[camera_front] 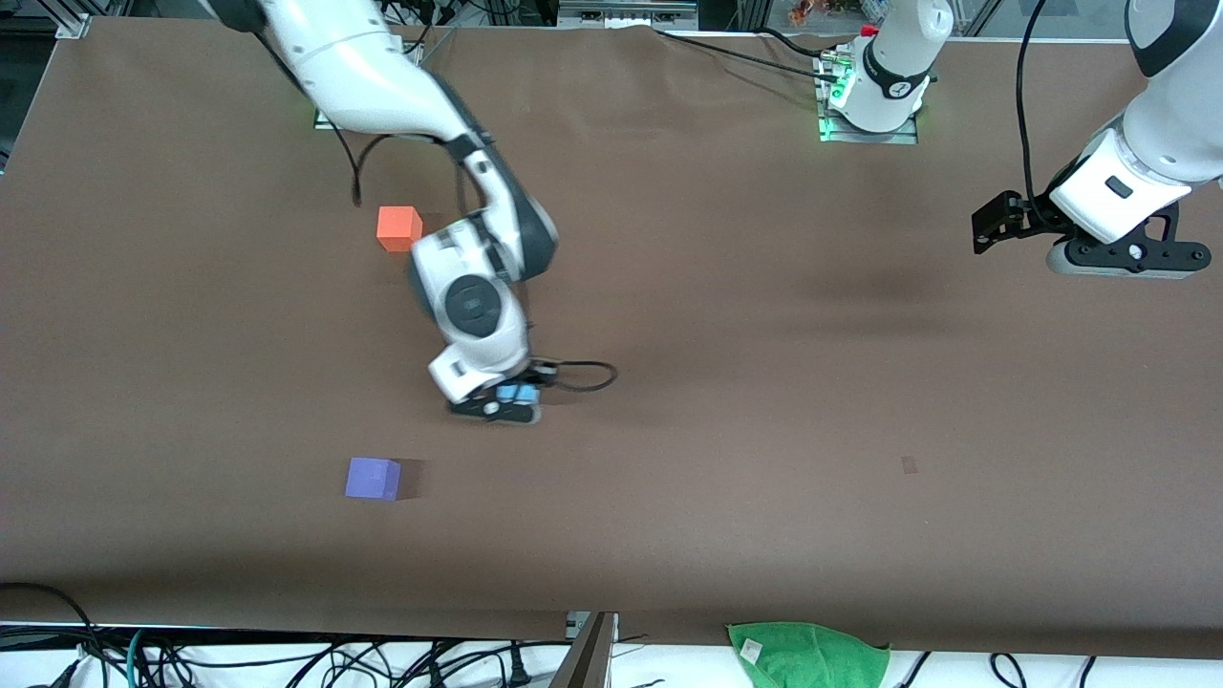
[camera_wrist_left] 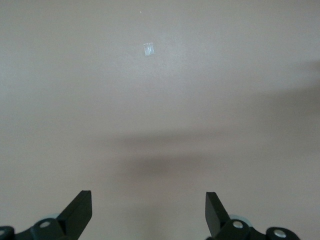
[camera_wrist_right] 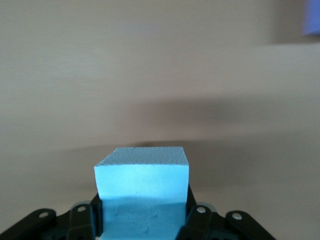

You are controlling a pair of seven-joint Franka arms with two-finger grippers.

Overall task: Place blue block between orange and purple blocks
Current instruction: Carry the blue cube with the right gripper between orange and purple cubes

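Note:
Next, my right gripper lets go of the blue block on the bare brown table about halfway from the orange block to the purple block (camera_front: pixel 393 365).
My right gripper (camera_front: pixel 511 401) is shut on the light sky-blue block (camera_front: pixel 517 392) and holds it just above the brown table, mid-table. In the right wrist view the blue block (camera_wrist_right: pixel 142 190) fills the space between the jaws. The orange block (camera_front: pixel 398 228) sits on the table farther from the front camera than the gripper. The purple block (camera_front: pixel 373 478) sits nearer to the front camera; a corner of it shows in the right wrist view (camera_wrist_right: pixel 311 20). My left gripper (camera_front: pixel 994 227) hangs open and empty over the left arm's end of the table, waiting.
A green cloth (camera_front: pixel 807 652) lies at the table's front edge. A small pale tape mark (camera_front: pixel 909 464) is on the table; it also shows in the left wrist view (camera_wrist_left: pixel 148 49). A black cable (camera_front: pixel 583 377) loops beside the right gripper.

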